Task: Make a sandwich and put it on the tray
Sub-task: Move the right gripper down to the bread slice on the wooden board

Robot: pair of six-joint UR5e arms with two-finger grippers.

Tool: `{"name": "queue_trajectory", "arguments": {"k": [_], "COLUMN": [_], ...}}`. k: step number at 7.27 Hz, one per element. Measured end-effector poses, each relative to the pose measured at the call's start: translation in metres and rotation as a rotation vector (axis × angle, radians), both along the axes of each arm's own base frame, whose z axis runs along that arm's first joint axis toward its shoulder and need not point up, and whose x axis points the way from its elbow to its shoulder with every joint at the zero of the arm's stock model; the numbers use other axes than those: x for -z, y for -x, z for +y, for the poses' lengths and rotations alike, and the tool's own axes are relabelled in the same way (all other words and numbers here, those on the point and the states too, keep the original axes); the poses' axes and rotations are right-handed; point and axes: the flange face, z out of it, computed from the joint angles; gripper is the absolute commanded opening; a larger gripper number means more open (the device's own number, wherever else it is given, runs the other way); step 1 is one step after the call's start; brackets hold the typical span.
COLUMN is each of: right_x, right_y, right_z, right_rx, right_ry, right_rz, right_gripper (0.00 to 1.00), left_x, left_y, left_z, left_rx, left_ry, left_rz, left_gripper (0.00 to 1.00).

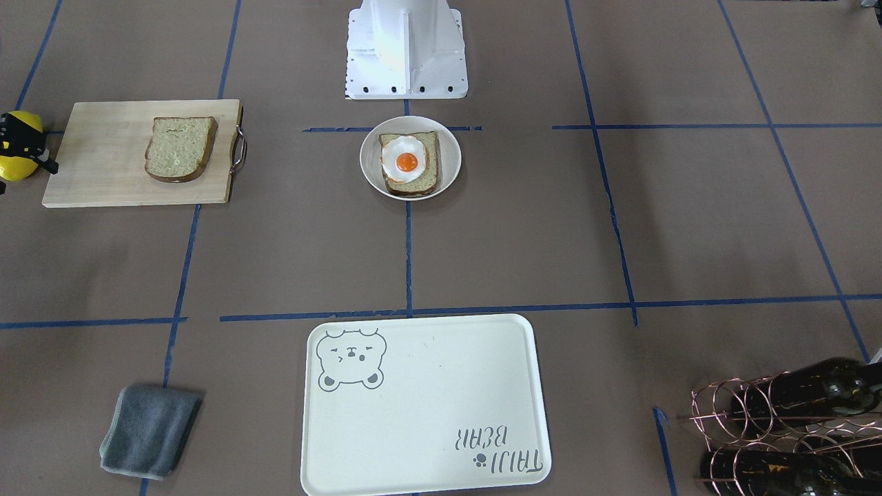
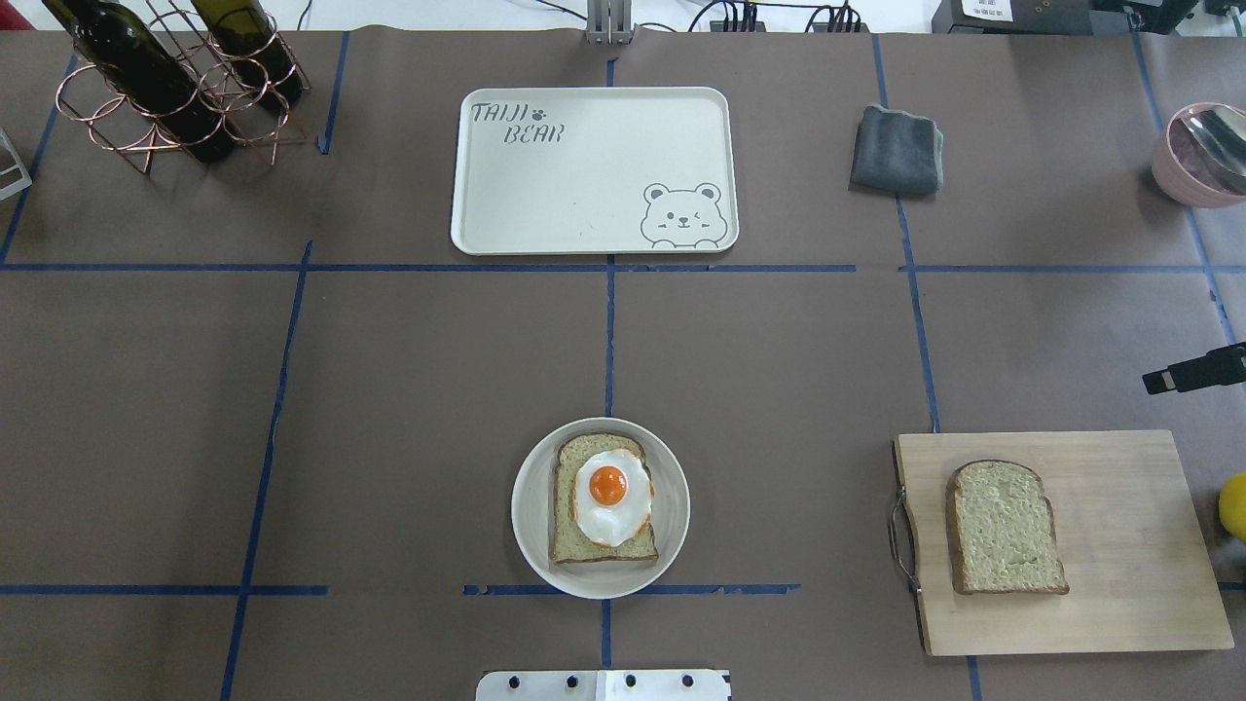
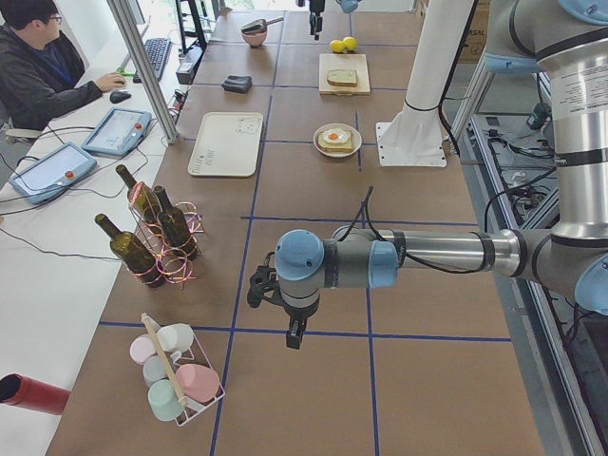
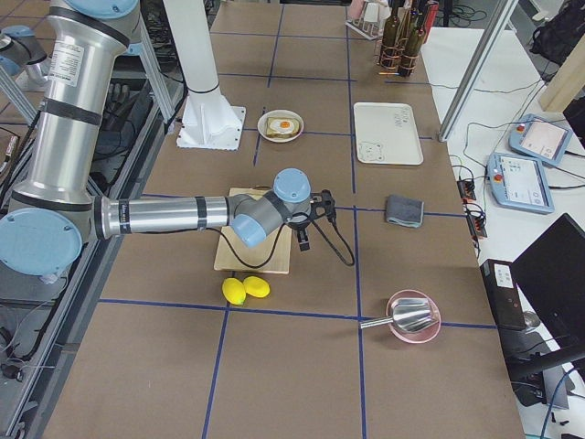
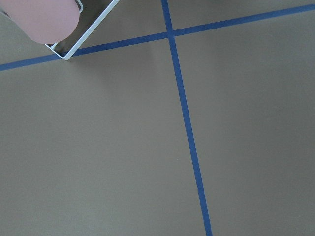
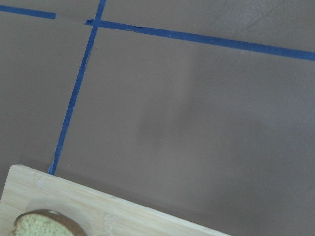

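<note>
The bread slice on the wooden cutting board is next for my right gripper, which should go there and close on the slice's edge (image 1: 149,149) facing the lemons.
One bread slice (image 2: 1007,529) lies on the wooden cutting board (image 2: 1119,545) at the near right. The other slice (image 2: 569,526), with the fried egg (image 2: 611,495) on top, sits in a round white bowl (image 2: 672,545) near the robot base. The cream bear tray (image 2: 584,175) lies empty at the far middle. My right gripper (image 4: 303,241) hangs by the board's far edge; only a black part of it shows at the overhead view's right edge (image 2: 1192,374), so I cannot tell its state. My left gripper (image 3: 293,334) hangs far to the left, and I cannot tell its state.
A grey cloth (image 2: 897,151) lies right of the tray. A copper rack with wine bottles (image 2: 175,88) stands at the far left. A pink bowl with a spoon (image 2: 1202,156) sits far right. Two lemons (image 4: 245,289) lie beside the board. A cup rack (image 3: 176,380) stands near the left gripper.
</note>
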Motion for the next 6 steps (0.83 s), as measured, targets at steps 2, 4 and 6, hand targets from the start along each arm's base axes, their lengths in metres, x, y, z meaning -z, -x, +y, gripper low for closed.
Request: {"name": "queue_trajectory", "arguments": {"k": [2,4,6], "right_x": [-0.003,-0.005,-0.005], "right_y": [0.029,0.057,0.096], "right_z": [0.041,0.067,0.086], "right_rx": [-0.058,-0.092,-0.118], "right_ry": [0.070,0.117,0.124], "right_rz": [-0.055,-0.070,-0.041], "right_gripper": [0.86,0.77,0.70], "left_x": [0.001,0.002,0.002], "left_y": [0.000,0.000,0.000], "left_z": [0.000,0.000,0.000], "left_rx": [0.000,-0.001,-0.001], "left_ry": [-0.003,-0.005,-0.006], "left_rz": [0.000,0.000,0.001], "left_gripper": [1.00,1.00,1.00]}}
